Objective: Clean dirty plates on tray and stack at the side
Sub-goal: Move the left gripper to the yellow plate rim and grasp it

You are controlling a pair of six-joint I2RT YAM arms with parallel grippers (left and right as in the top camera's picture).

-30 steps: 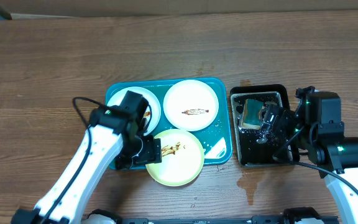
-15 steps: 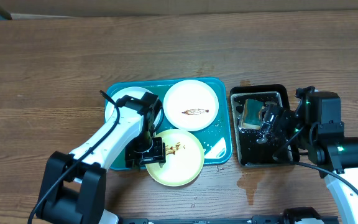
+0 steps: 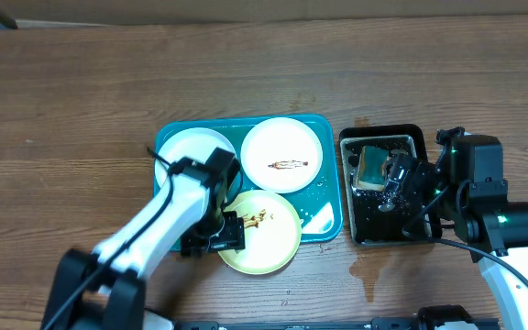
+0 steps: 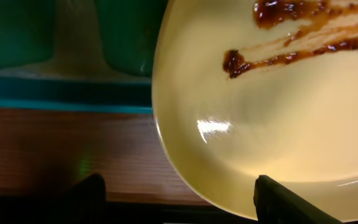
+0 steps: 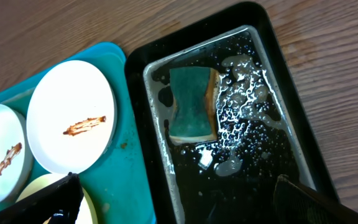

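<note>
Next, the robot's right gripper should go to the green sponge's narrow middle (image 3: 372, 168) (image 5: 192, 104) in the black tray and close there, pinching the sponge from its long sides.
The teal tray (image 3: 328, 197) holds three plates: a white plate (image 3: 186, 151) at its back left, a white plate (image 3: 282, 154) with a brown smear at its back middle, and a yellow-green plate (image 3: 269, 236) with brown smears at the front, overhanging the tray's front rim. My left gripper (image 3: 225, 234) is open at the yellow-green plate's left edge. In the left wrist view its fingers (image 4: 179, 202) straddle that plate's rim (image 4: 278, 112), with the tray rim (image 4: 61, 99) behind. My right gripper (image 3: 394, 183) is open and empty above the black tray (image 3: 380, 134).
A green sponge (image 5: 192, 104) lies in soapy water in the narrow black tray (image 5: 260, 31) right of the teal tray. A wet patch (image 3: 369, 266) marks the wooden table in front of the black tray. Bare wood surrounds both trays.
My left arm has lowered its gripper at the yellow-green plate's left edge. The right arm and the plates have not moved.
</note>
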